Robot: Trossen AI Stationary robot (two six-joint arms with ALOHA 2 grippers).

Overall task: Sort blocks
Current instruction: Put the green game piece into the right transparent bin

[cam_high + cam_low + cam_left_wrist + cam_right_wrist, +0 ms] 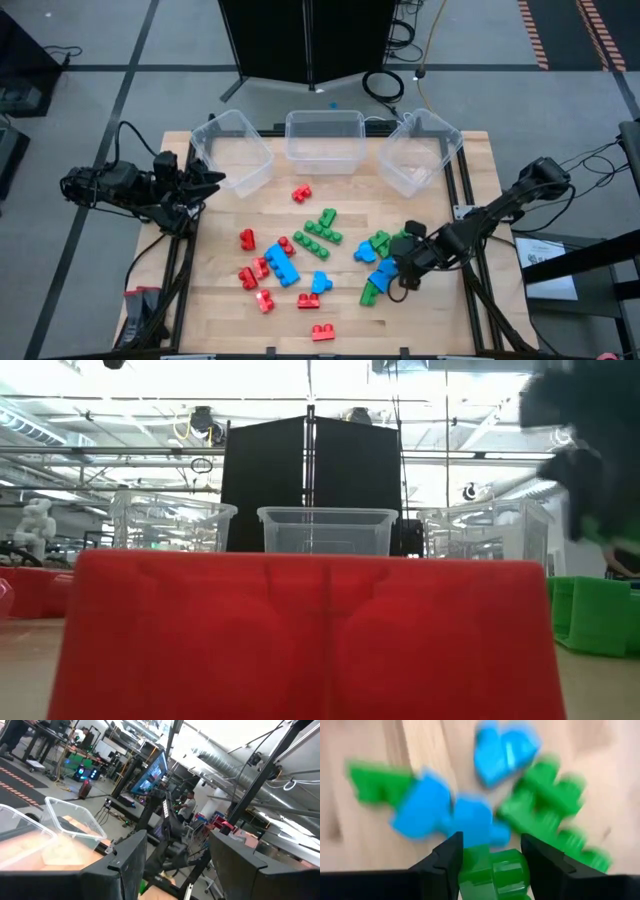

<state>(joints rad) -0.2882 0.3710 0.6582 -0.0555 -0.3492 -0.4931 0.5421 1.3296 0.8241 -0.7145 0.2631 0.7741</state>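
The robot will set the green block, now held over the blue and green cluster, down inside the clear bin [396, 163] closest to its right gripper, toward that bin's side by the middle bin.
Red, blue and green studded blocks lie scattered on the wooden table [225, 300]: red ones [255, 272], blue ones [282, 262] and green ones [320, 228]. One red block [310, 635] fills the low view, with a green block [595, 615] to its right. My right gripper [403, 265] hangs over the blue and green cluster [378, 245] at the table's right, shut on a green block [492, 872]. My left gripper [175, 865] is open at the table's left edge [205, 180], beside the left bin, touching nothing. My right gripper has a green block [492, 872] pinched between its two fingers [447, 862], which come at it from above, slanting toward the table's left. The block fills the gap between them. Blue blocks [445, 812] and green blocks [545, 805] lie on the table beyond it.
Three clear plastic bins stand in a row along the far edge: left [235, 150], middle [324, 140] and right [420, 150]. A red block [302, 193] lies alone below the middle bin. Another red one [322, 332] sits near the near edge.
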